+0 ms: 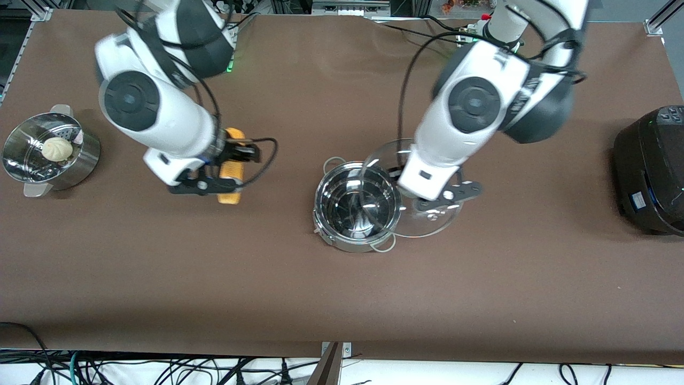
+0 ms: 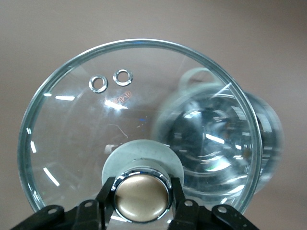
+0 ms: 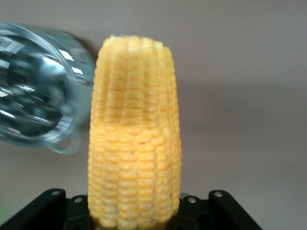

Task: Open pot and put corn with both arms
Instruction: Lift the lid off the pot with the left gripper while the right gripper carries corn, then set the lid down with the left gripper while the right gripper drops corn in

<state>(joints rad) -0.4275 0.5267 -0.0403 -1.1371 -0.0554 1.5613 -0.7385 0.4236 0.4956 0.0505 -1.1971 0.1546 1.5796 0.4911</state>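
Next, I open my left gripper to let go of the glass lid on the bare table (image 1: pixel 497 187), in between the steel pot and the black cooker.
The steel pot (image 1: pixel 357 206) stands open in the middle of the table. My left gripper (image 1: pixel 435 199) is shut on the tan knob (image 2: pixel 142 200) of the glass lid (image 1: pixel 434 220). It holds the lid tilted, over the pot's rim on the side toward the left arm's end. In the left wrist view the lid (image 2: pixel 86 124) fills the picture, and the pot (image 2: pixel 216 139) shows through it. My right gripper (image 1: pixel 227 172) is shut on the yellow corn (image 1: pixel 231 197), over the table between the steamer bowl and the pot. The right wrist view shows the corn (image 3: pixel 134 143) and the pot (image 3: pixel 33 105).
A smaller steel steamer bowl (image 1: pixel 80 160) with a pale bun (image 1: pixel 57 148) stands at the right arm's end of the table. A black cooker (image 1: pixel 652 171) stands at the left arm's end.
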